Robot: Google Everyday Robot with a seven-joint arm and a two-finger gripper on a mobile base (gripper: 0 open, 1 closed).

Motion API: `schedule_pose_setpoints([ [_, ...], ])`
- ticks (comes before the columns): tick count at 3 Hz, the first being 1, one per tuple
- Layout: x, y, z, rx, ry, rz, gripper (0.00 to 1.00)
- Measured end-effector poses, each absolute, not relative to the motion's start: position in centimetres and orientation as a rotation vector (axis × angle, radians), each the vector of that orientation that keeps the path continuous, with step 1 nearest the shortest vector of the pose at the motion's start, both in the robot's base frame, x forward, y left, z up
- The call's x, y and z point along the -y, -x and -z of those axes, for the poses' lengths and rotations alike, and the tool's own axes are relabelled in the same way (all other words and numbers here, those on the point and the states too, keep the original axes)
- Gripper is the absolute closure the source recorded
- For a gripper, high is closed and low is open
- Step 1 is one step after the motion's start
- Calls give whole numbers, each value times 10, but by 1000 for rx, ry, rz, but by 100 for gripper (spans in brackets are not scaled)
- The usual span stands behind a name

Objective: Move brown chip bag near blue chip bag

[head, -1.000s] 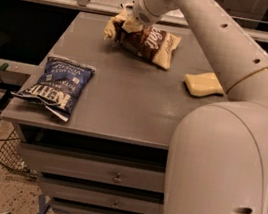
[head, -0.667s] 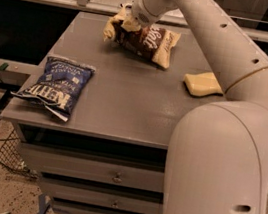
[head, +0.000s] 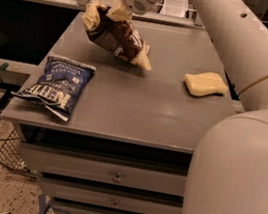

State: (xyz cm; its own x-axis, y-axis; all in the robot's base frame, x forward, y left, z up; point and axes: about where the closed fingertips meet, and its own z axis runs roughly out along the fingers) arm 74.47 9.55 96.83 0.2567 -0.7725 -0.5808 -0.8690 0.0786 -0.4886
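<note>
Next, my gripper releases the brown chip bag on the grey table (head: 99, 60), against the inner back corner of the blue chip bag.
The brown chip bag (head: 119, 37) hangs tilted above the grey table (head: 139, 105), its upper cream end at the left and its lower cream end pointing down to the right. My gripper (head: 114, 12) is shut on the bag's upper part, over the table's back left. The blue chip bag (head: 56, 85) with white KETTLE lettering lies flat at the table's front left corner, partly overhanging the edge. The brown bag is above and to the right of the blue one, apart from it.
A pale yellow sponge-like block (head: 205, 83) lies on the table's right side. My arm (head: 244, 50) spans the upper right and its large body fills the lower right. Drawers (head: 118, 177) are below the tabletop. A wire basket (head: 9, 157) stands on the floor at left.
The brown chip bag has been lifted off the table's back and carried forward and left, toward the blue bag. The blue bag and the sponge have not moved.
</note>
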Motion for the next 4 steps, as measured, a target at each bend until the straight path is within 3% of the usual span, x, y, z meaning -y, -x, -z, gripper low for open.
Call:
schedule_pose_setpoints([
  [1, -118, -683, -1002, -1401, 1794, -210, 100],
  [3, -119, -622, -987, -1437, 1875, -305, 100],
  [4, -120, -618, -982, -1447, 1885, -315, 85],
])
